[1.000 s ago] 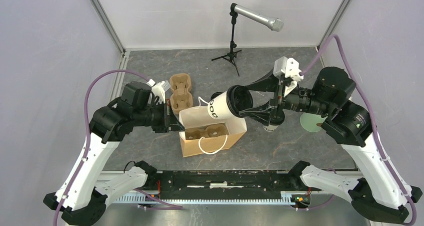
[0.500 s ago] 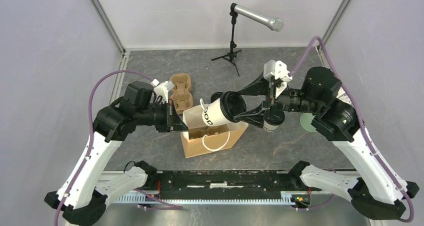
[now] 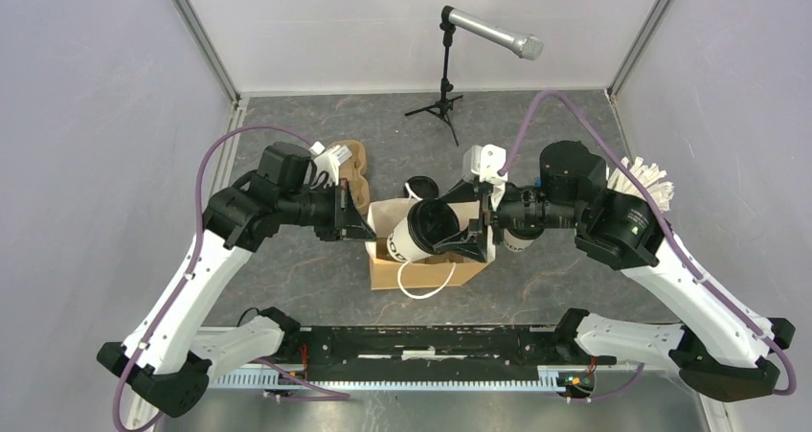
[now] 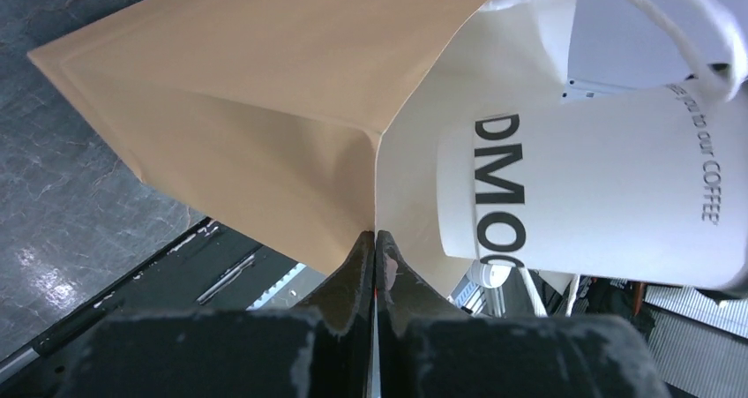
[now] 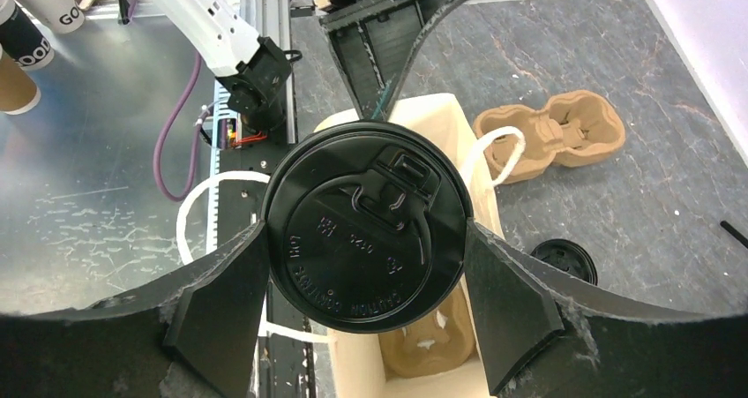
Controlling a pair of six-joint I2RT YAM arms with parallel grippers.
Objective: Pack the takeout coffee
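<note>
The cup slants toward the bag's side my left gripper pinches, so next my left gripper opens and regrips the bag's edge (image 4: 377, 206) while my right gripper turns the cup.
My right gripper (image 3: 462, 225) is shut on a white takeout coffee cup (image 3: 402, 243) with dark lettering and a black lid (image 5: 366, 230). The cup is tilted, base first, at the open mouth of a brown paper bag (image 3: 431, 274). In the right wrist view the fingers (image 5: 507, 301) clamp both sides of the cup just under the lid. My left gripper (image 3: 361, 229) is shut on the bag's left edge (image 4: 265, 107), its fingertips (image 4: 363, 257) pinched together on the paper. A brown cup carrier (image 5: 432, 345) lies inside the bag. The cup's lettered side (image 4: 600, 204) shows in the left wrist view.
A second brown carrier (image 3: 352, 156) lies on the table behind my left gripper. A black lid (image 3: 419, 185) sits behind the bag. Another cup (image 3: 517, 243) is partly hidden by my right wrist. A cup of wrapped straws (image 3: 646, 178) stands at the right. A microphone stand (image 3: 445, 87) is at the back.
My right arm has carried the cup left and down, tipping it base first into the bag's mouth. My left gripper and the bag have shifted right.
</note>
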